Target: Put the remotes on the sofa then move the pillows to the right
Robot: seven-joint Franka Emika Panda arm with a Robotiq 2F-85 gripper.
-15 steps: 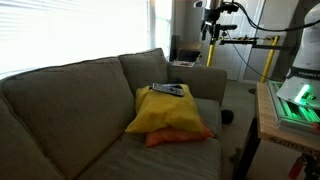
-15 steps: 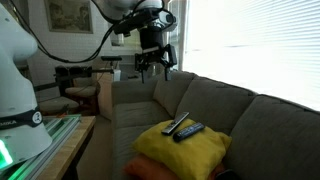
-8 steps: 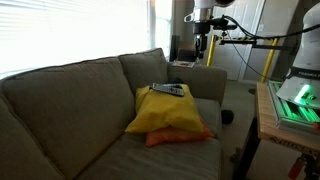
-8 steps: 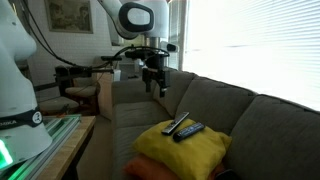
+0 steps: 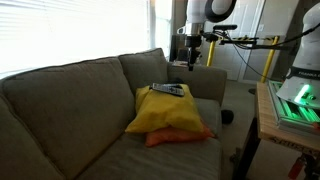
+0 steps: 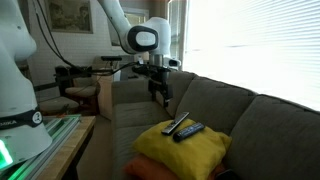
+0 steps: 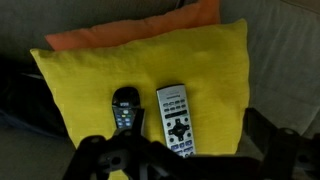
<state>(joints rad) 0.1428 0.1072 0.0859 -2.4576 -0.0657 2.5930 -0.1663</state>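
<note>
I need to next move my gripper to the silver-grey remote on the yellow pillow and close it across its black arrow buttons (image 5: 169,91) (image 7: 179,130).
Two remotes lie side by side on top of the yellow pillow (image 7: 205,70): a black remote (image 7: 125,110) and a silver-grey remote (image 7: 176,120). In both exterior views the pair of remotes (image 5: 167,90) (image 6: 183,127) rests on that yellow pillow (image 5: 160,115) (image 6: 185,152). The yellow pillow leans over the orange pillow (image 5: 182,138) (image 7: 130,32) on the grey-beige sofa (image 5: 70,100) (image 6: 240,110). My gripper (image 5: 190,62) (image 6: 158,92) hangs open in the air above the yellow pillow, apart from the remotes. In the wrist view the gripper (image 7: 180,152) has its fingers spread wide with nothing held.
A table with a green-lit device (image 5: 295,100) stands beside the sofa's arm end. The white robot base (image 6: 15,80) sits on that table. A yellow stand (image 5: 270,55) and cables are behind the arm. Bright blinds (image 6: 260,40) run behind the sofa.
The gripper has come down and moved toward the sofa and the pillows. It stayed open. Remotes and pillows have not moved.
</note>
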